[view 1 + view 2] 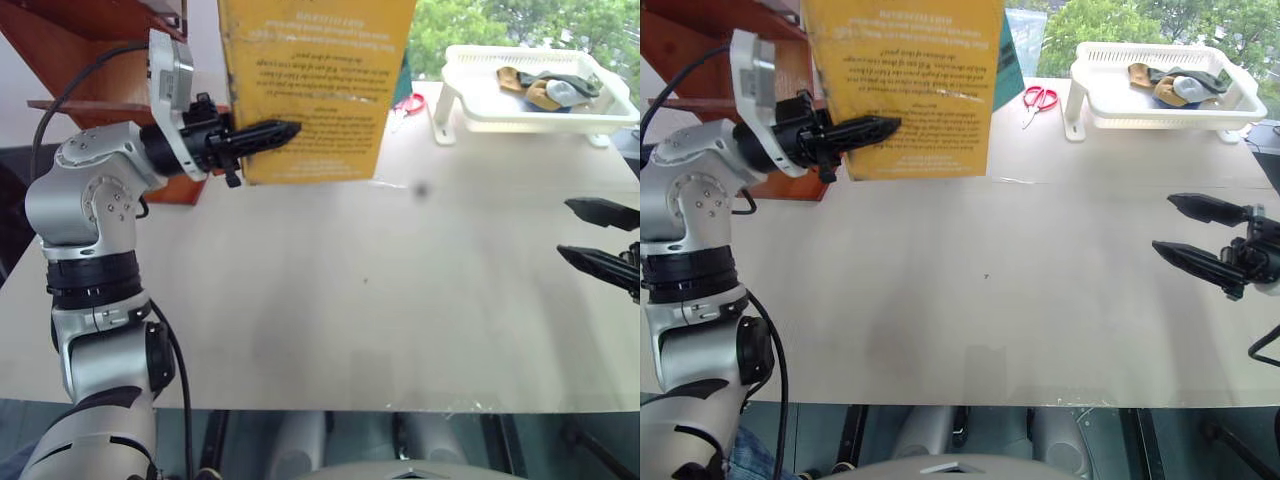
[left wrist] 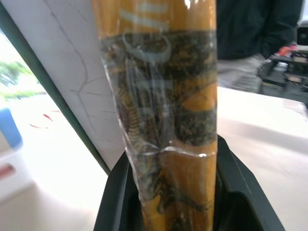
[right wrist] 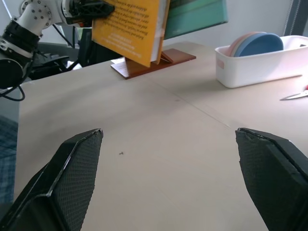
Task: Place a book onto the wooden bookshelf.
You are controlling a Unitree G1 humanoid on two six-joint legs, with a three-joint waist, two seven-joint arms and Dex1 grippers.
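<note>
My left gripper is holding the teal book along with the yellow-orange book. I should put both down and pick up only the yellow-orange book by its spine (image 2: 168, 91).
The yellow-orange book (image 1: 310, 90) hangs upright above the table's far left part, its dark text upside down. My left gripper (image 1: 290, 130) is shut on its left edge, one black finger lying across the cover. In the left wrist view the glossy spine (image 2: 163, 120) sits between the two black fingers (image 2: 115, 202). Left of the book stands the reddish-brown wooden bookshelf (image 1: 70, 50); its base board (image 3: 154, 62) rests on the table. My right gripper (image 1: 1163, 223) hovers open over the table's right side, with nothing between its fingers.
A thinner teal book (image 1: 1006, 60) hangs in the air just behind the yellow one. Red scissors (image 1: 1040, 98) lie beside a white basket (image 1: 530, 90) of small items at the far right. Another white basket (image 3: 255, 67) holds stacked plates. A person in dark clothes (image 2: 260, 29) stands beyond the table.
</note>
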